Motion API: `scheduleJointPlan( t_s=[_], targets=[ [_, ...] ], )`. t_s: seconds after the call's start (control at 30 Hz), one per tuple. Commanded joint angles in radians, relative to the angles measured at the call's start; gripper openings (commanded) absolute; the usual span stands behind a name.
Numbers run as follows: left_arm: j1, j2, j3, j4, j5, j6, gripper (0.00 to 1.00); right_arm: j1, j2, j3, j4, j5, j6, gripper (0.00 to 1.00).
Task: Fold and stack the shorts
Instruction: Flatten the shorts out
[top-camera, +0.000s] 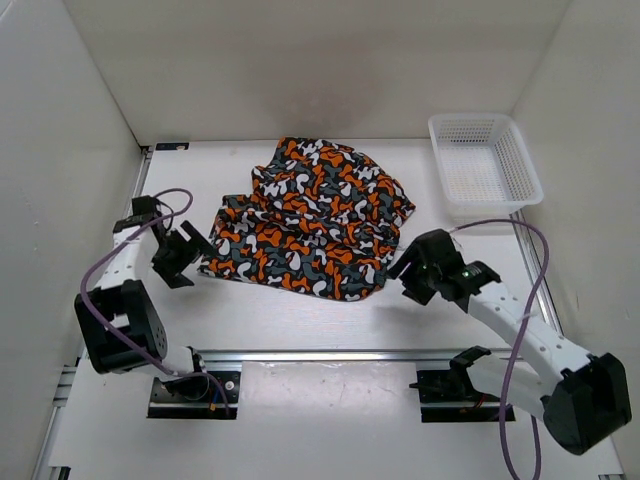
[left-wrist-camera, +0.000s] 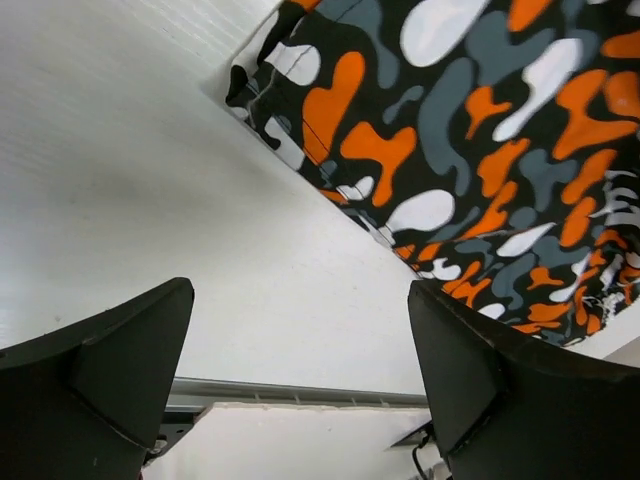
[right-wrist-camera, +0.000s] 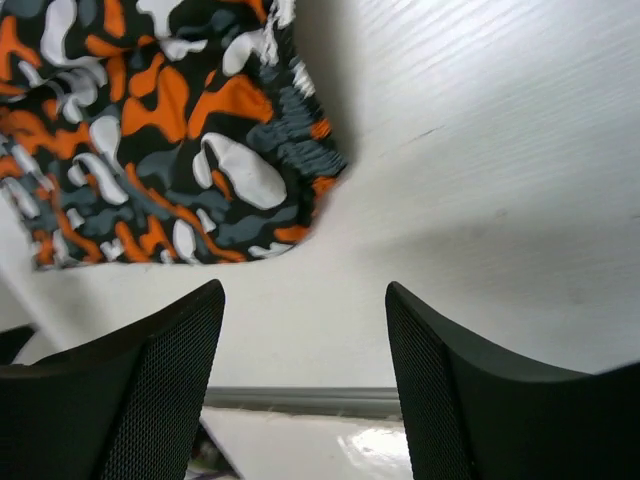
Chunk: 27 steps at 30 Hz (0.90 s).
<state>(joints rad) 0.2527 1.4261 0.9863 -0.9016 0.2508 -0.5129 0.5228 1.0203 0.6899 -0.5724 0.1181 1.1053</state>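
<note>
The shorts are lying crumpled across their middle, so next my left gripper grabs the shorts' near corner (top-camera: 211, 265) and my right gripper the other one, to lift them tight before folding.
The shorts (top-camera: 310, 220), in an orange, black, grey and white blotch print, lie crumpled on the white table, mid-back. My left gripper (top-camera: 183, 256) is open and empty just left of the shorts' lower left corner. In the left wrist view the shorts (left-wrist-camera: 470, 140) fill the upper right, beyond the fingers (left-wrist-camera: 130, 360). My right gripper (top-camera: 408, 268) is open and empty just right of the shorts' lower right edge. In the right wrist view the shorts (right-wrist-camera: 160, 140) lie at upper left. No drawstring shows.
A white mesh basket (top-camera: 485, 165) stands at the back right corner. White walls enclose the table on three sides. An aluminium rail (top-camera: 330, 355) runs across the near edge between the arm bases.
</note>
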Motion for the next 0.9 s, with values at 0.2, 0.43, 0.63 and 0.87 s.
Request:
scheduleJointPlan(
  t_s=[0.2, 0.43, 0.63, 0.87],
  targets=[
    [-0.010, 0.255, 0.054, 0.079, 0.007, -0.015, 0.94, -0.007, -0.028, -0.197, 0.236, -0.241, 0.154, 0.71],
    [-0.039, 0.352, 0.104, 0.109, 0.047, 0.016, 0.20, -0.007, 0.108, -0.219, 0.422, -0.259, 0.172, 0.71],
    [-0.040, 0.326, 0.094, 0.109, 0.056, 0.016, 0.10, 0.011, 0.400, -0.107, 0.516, -0.215, 0.140, 0.53],
    [-0.040, 0.192, 0.075, 0.089, 0.077, 0.016, 0.10, -0.107, 0.511, 0.105, 0.247, -0.155, -0.044, 0.00]
  ],
)
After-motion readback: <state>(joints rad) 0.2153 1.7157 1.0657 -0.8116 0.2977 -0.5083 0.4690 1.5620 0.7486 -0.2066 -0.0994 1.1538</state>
